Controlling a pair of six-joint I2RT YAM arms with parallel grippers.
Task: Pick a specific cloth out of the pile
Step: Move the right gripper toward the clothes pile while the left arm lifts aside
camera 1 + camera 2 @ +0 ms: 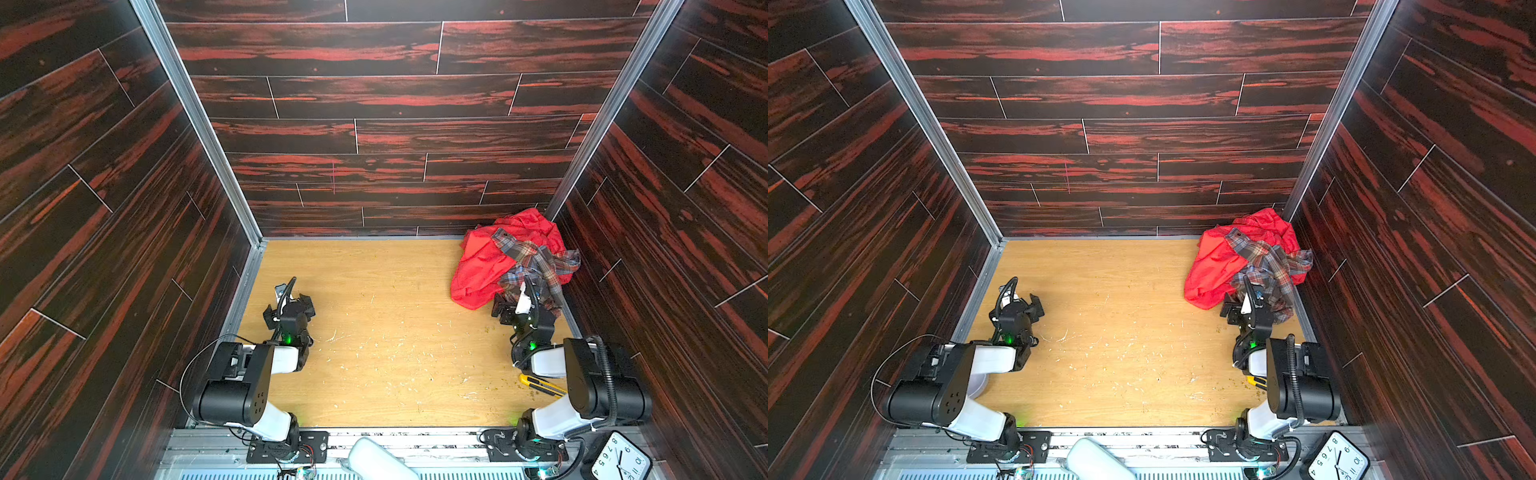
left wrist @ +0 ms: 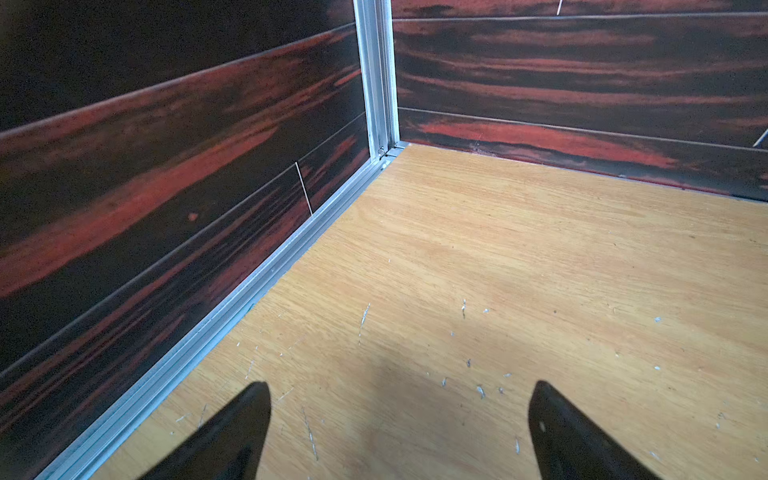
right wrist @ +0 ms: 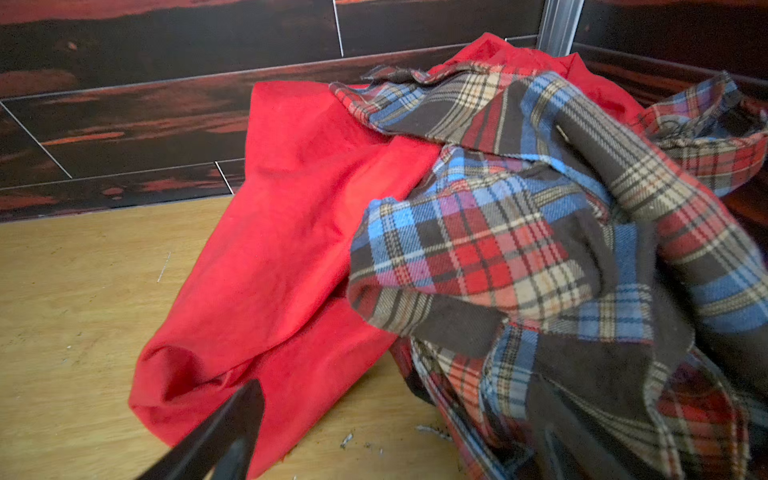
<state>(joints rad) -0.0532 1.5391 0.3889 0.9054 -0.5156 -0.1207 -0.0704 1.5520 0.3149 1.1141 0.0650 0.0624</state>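
Note:
The red-and-black scrap lies under the plaid shirt's near edge (image 1: 499,289) (image 3: 409,372), where the plaid shirt meets the red garment. I need to close my right gripper on that scrap.
The pile (image 1: 515,262) (image 1: 1250,259) lies in the far right corner. It holds a plain red garment (image 3: 282,249) and, draped over it, a brown-blue-red plaid shirt (image 3: 519,249). The cloth is hidden; a dark red-and-black scrap (image 3: 409,374) peeks out under the plaid, and I cannot tell if that is it. My right gripper (image 1: 509,309) (image 1: 1235,309) (image 3: 399,399) is open at the pile's near edge. One finger is by the red garment and the other against the plaid, with nothing held. My left gripper (image 1: 291,301) (image 1: 1017,301) (image 2: 399,386) is open over bare floor near the left wall.
Dark red wood-pattern walls close in the wooden floor (image 1: 374,332) on three sides, with aluminium rails at the corners. A yellow utility knife (image 1: 540,384) lies by the right arm's base. A clock (image 1: 619,457) and a white object (image 1: 374,457) sit at the front edge.

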